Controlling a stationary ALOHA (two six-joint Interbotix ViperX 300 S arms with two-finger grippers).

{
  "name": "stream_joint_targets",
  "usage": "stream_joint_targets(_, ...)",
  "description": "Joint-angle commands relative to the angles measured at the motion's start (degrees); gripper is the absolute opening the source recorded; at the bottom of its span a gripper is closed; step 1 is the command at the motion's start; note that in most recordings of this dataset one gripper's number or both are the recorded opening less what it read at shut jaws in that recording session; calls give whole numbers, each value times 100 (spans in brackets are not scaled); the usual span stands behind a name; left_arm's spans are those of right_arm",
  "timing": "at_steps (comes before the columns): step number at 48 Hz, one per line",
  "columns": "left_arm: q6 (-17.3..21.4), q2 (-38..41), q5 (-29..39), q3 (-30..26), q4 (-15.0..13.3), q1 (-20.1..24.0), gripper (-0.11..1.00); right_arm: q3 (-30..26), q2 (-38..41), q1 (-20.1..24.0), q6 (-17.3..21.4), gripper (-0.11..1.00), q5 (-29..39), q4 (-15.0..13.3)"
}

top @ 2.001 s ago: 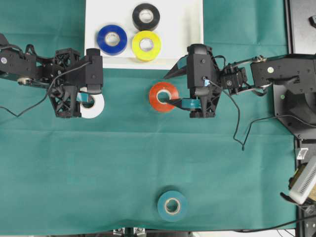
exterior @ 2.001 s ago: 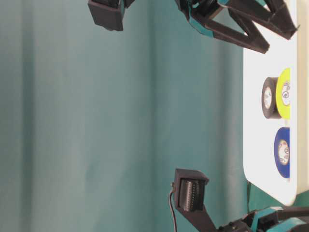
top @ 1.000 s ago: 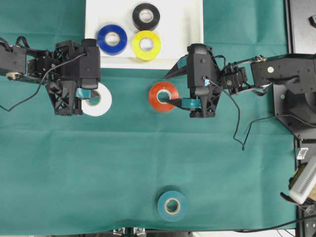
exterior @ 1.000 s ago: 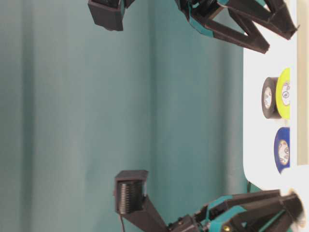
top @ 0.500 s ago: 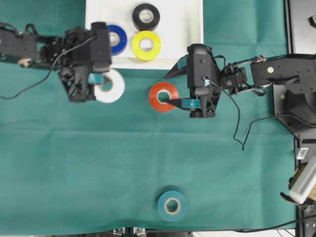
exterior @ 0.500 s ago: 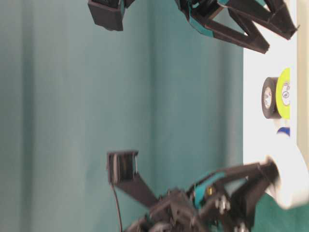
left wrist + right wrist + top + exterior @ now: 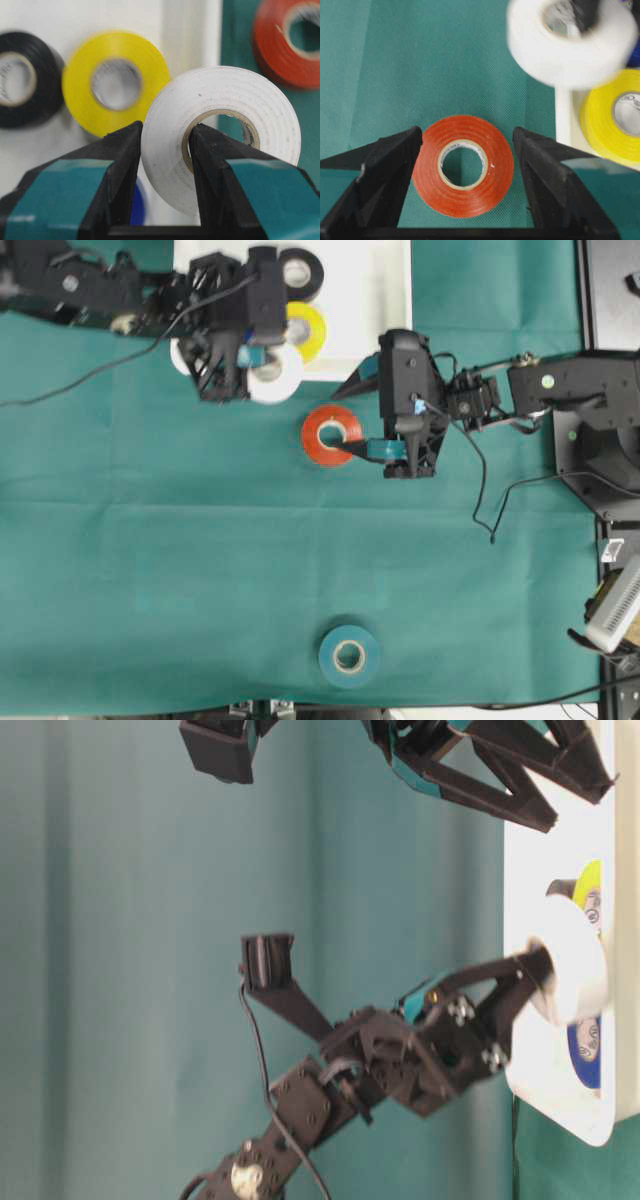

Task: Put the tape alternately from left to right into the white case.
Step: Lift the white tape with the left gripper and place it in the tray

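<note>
The robot's left gripper needs to release the white tape on the white case's empty bottom [image 7: 360, 291], beside the black and yellow tapes.
My left gripper [image 7: 167, 132] is shut on the white tape [image 7: 220, 130], one finger through its core and one outside the wall. It holds the roll in the air over the near edge of the white case [image 7: 380, 300], beside the yellow tape [image 7: 308, 325]. The black tape [image 7: 300, 270] also lies in the case. The blue tape [image 7: 135, 205] peeks out below the fingers. My right gripper [image 7: 467, 131] stands open, low over the cloth, with the red tape [image 7: 465, 167] flat between its fingers, untouched. The teal tape [image 7: 349, 655] lies near the front edge.
The green cloth [image 7: 150, 560] covers the table. The left arm [image 7: 90, 285] reaches across the case's left part. A black stand and cables [image 7: 600, 440] fill the right side. The case's right half [image 7: 370, 280] holds no roll.
The left gripper lifted the white tape off the cloth and carried it right and back to the case edge. The right gripper and the red tape stayed still.
</note>
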Motion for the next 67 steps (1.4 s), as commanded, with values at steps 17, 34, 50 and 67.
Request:
stream_joint_targets(17,26,606,-9,-1169,18,272,-2,-97,-53,18,18,76,-105,-9)
stream_joint_targets(34,44,984,-281,-1644,18,369,-2,-79,-53,18,9,76,-158,-9)
stream_joint_targets(50,44,1081,-536,-1661,18,369,-2,-79,-53,18,18,76,-158,0)
stream_joint_targets(67,44,1090,-554,-1661,18,369,-2,-79,-53,18,18,76,-149,-9)
